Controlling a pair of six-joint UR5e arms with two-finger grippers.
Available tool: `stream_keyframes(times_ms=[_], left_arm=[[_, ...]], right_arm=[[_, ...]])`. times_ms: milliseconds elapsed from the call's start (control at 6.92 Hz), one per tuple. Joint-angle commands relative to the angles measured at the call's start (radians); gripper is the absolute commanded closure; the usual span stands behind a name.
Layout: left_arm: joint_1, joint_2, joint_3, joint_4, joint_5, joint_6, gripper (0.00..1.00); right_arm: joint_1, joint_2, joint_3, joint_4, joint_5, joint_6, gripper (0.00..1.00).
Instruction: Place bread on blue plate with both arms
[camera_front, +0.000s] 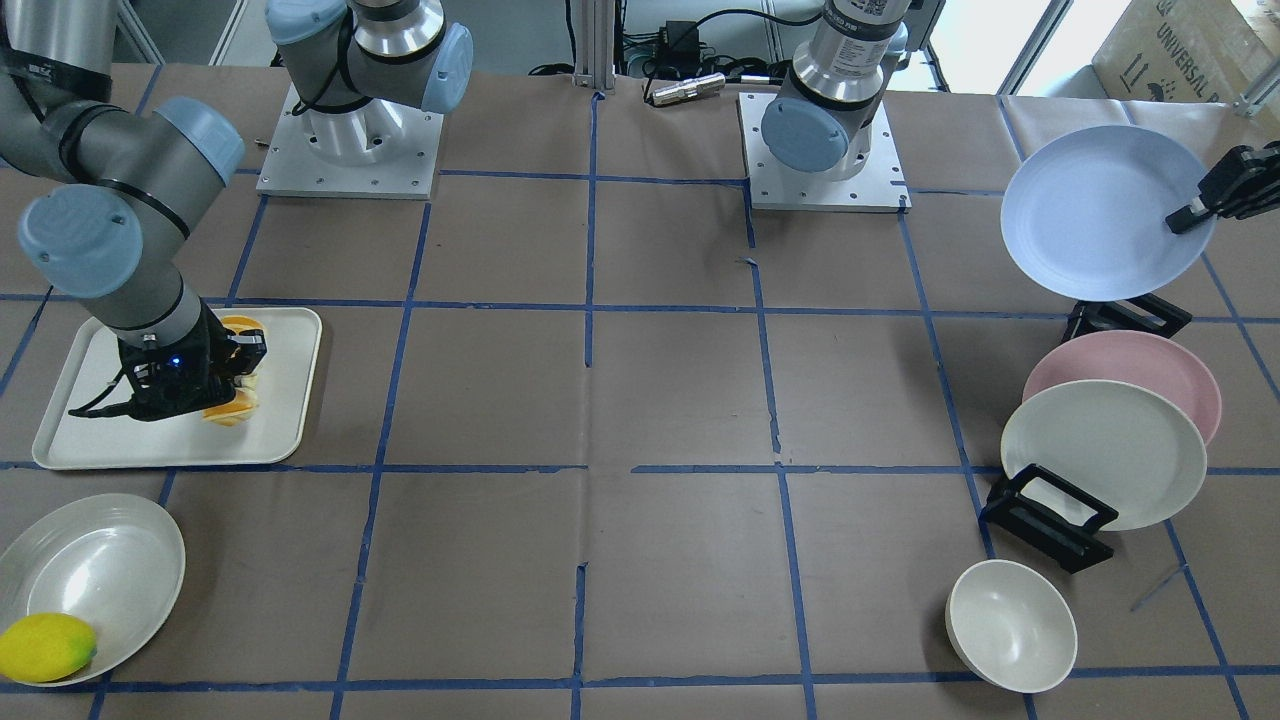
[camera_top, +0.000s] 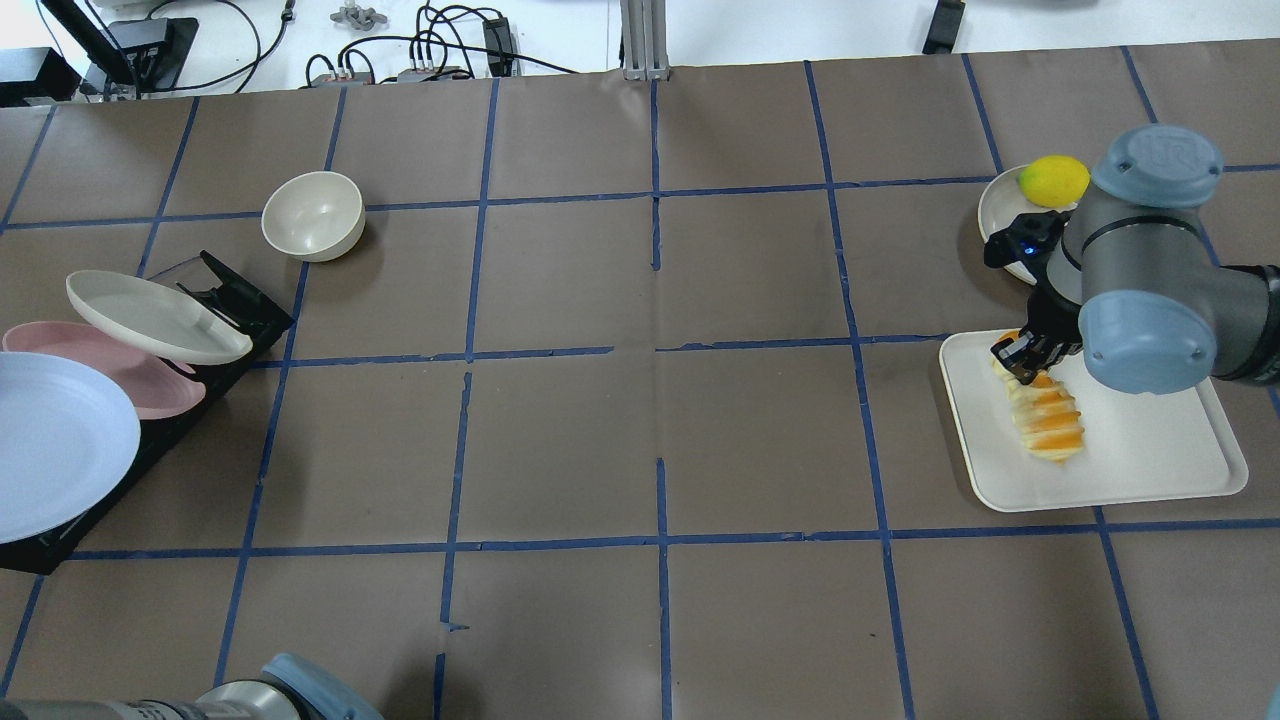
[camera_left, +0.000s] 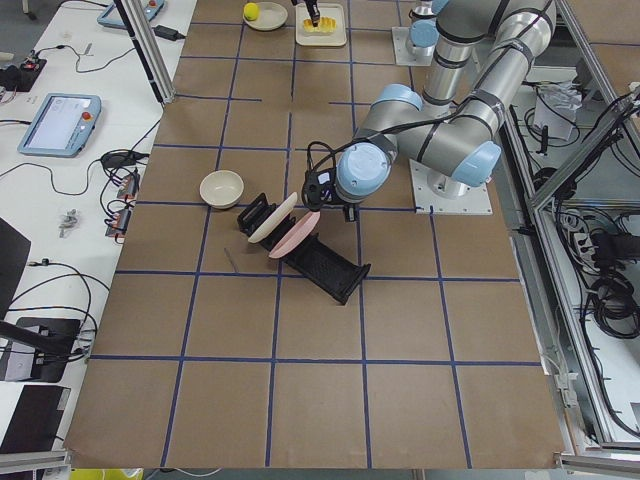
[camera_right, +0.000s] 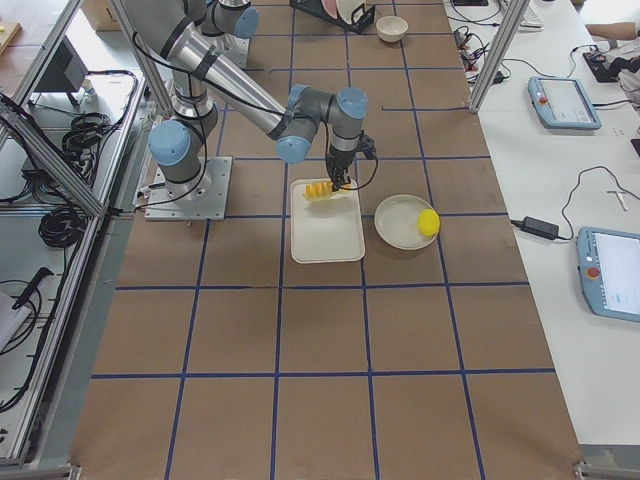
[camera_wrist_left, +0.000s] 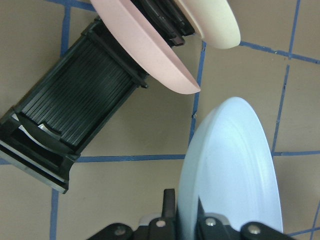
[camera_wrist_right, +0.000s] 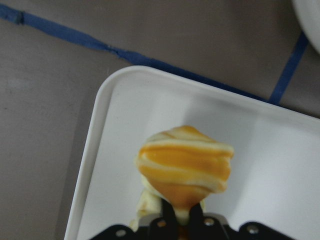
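My left gripper should set the blue plate down and let go on the bare middle of the table (camera_front: 605, 376), between tray and rack.
The bread (camera_top: 1045, 415), an orange-and-cream ridged loaf, is over the white tray (camera_top: 1150, 470) at the table's right side. My right gripper (camera_top: 1020, 355) is shut on the loaf's far end. The right wrist view shows the bread (camera_wrist_right: 185, 167) end-on between the fingers, over the tray. I cannot tell whether it is clear of the tray. My left gripper (camera_front: 1195, 215) is shut on the rim of the blue plate (camera_front: 1090, 215) and holds it tilted above the black rack (camera_front: 1125, 318). The left wrist view shows the blue plate (camera_wrist_left: 230, 165) edge-on between the fingers.
A pink plate (camera_front: 1150, 365) and a cream-white plate (camera_front: 1100, 450) lean in the rack. A cream bowl (camera_front: 1010, 625) stands near them. A lemon (camera_front: 45, 645) lies on a cream dish (camera_front: 100, 570) beside the tray.
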Motion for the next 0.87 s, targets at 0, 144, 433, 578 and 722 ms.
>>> stream_keyframes(times_ms=[0,144,433,578,722], left_arm=[[-0.170,0.010,-0.023,0.012,-0.035,-0.156,1.00],[-0.284,0.009,-0.039,0.059,-0.037,-0.294,1.00],[-0.515,-0.009,-0.092,0.228,-0.035,-0.635,1.00],[-0.621,-0.016,-0.112,0.321,-0.037,-0.804,1.00],[-0.709,-0.025,-0.133,0.396,-0.040,-0.943,1.00]], right_arm=[[0.034,-0.054,-0.188,0.213,0.002,0.085,0.91],[0.078,-0.054,-0.278,0.307,0.002,0.124,0.90],[0.167,-0.060,-0.307,0.395,0.016,0.297,0.91],[0.224,-0.062,-0.304,0.408,0.029,0.376,0.92],[0.264,-0.062,-0.304,0.424,0.037,0.445,0.92]])
